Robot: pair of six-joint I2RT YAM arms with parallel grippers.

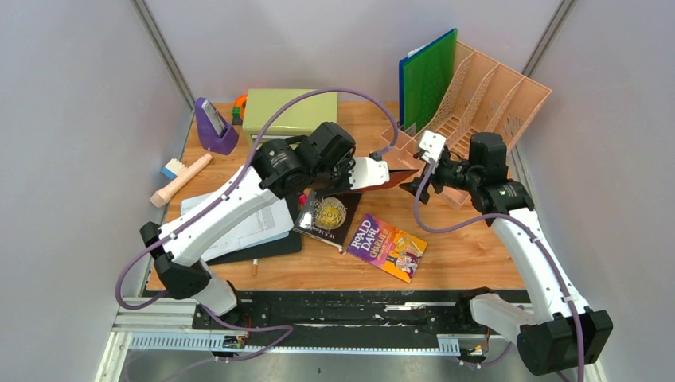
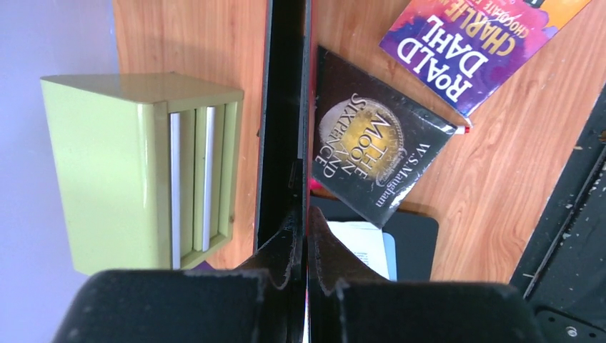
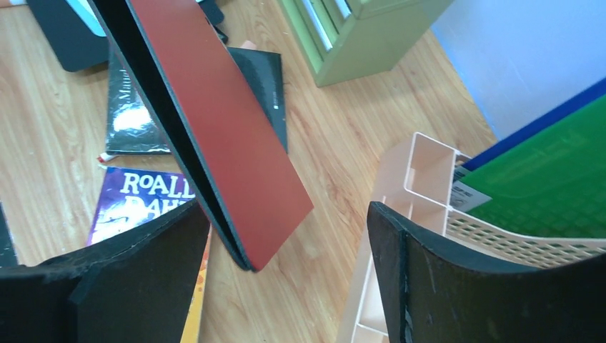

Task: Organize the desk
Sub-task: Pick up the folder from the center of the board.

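Note:
The red folder is held by its open black edge in my left gripper, so next my right gripper should take the folder's loose end (image 3: 275,232), and only then will my left gripper let go and move to take the folder's spine.
My left gripper (image 1: 368,173) is shut on a thin red folder with a black edge (image 1: 399,177) and holds it above the wood-grain desk (image 1: 470,255), pointing toward the right arm. In the left wrist view the red folder shows edge-on, pinched in that gripper (image 2: 306,221). My right gripper (image 1: 418,188) is open and empty just beyond the red folder's free end. In the right wrist view the red folder reaches in between the spread fingers (image 3: 114,286) without touching either one I can see.
Two books lie on the desk: a black one (image 1: 328,216) and a purple Roald Dahl (image 1: 388,245). A peach file rack (image 1: 485,103) with a green folder (image 1: 428,76) stands back right. Also present are an olive drawer chest (image 1: 290,111), a purple holder (image 1: 213,127), a brush (image 1: 181,179) and papers on a black board (image 1: 247,227).

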